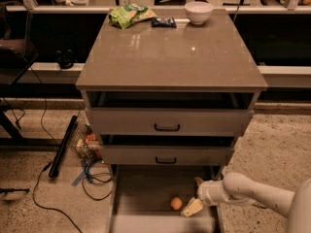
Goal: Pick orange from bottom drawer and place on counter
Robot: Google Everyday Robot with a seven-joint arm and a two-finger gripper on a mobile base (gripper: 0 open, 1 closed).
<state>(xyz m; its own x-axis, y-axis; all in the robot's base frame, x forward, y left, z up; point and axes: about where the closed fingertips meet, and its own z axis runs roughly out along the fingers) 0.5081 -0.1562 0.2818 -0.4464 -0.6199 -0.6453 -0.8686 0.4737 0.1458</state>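
Next, the gripper moves over to the orange in the open bottom drawer and closes around the orange's sides (176,203).
The orange (176,203) lies on the floor of the open bottom drawer (141,188), right of its middle. My gripper (193,207) reaches in from the right on a white arm and sits low in the drawer, just right of the orange and close to it. The counter (170,52) is the broad grey-brown top of the cabinet above.
A white bowl (198,12), a green snack bag (130,14) and a dark packet (163,22) sit at the counter's back edge. Two grey drawers with black handles (167,127) overhang the bottom drawer. Cables, a black bar (62,147) and clutter lie on the floor to the left.
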